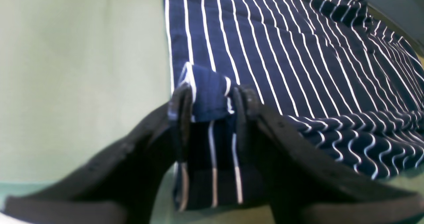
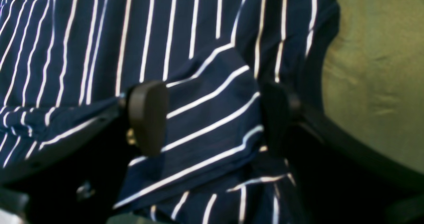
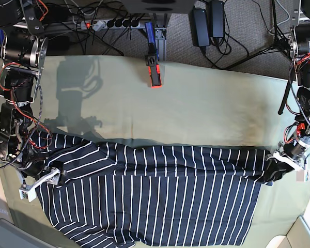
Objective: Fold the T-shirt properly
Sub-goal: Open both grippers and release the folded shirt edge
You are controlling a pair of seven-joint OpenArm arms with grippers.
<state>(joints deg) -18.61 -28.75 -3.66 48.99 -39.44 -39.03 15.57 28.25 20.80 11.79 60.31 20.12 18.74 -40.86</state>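
Observation:
Next, my right gripper needs to grab the T-shirt's near outer corner (image 3: 44, 146) (image 2: 284, 180), at the end of the long folded edge, just closer to my base than the slack corner.
The navy T-shirt (image 3: 160, 196) with thin white stripes lies spread across the near half of the table, its upper part folded over along a long horizontal edge. At the shirt's right end my left gripper (image 1: 210, 101) stands open, and a raised fold of the T-shirt (image 1: 208, 88) sits between its fingers. The right gripper (image 2: 212, 118) is at the shirt's left end, its pads wide apart, open, with a slack corner of the T-shirt (image 2: 212, 111) lying between them. In the base view both grippers, the left gripper (image 3: 277, 166) and the right gripper (image 3: 52, 176), rest low on the fabric.
An olive-green cloth (image 3: 196, 113) covers the table under the shirt. A red and black clamp (image 3: 154, 72) sits at the far edge. Cables and power bricks (image 3: 206, 20) lie on the floor beyond. The shirt's hem reaches close to the table's near edge.

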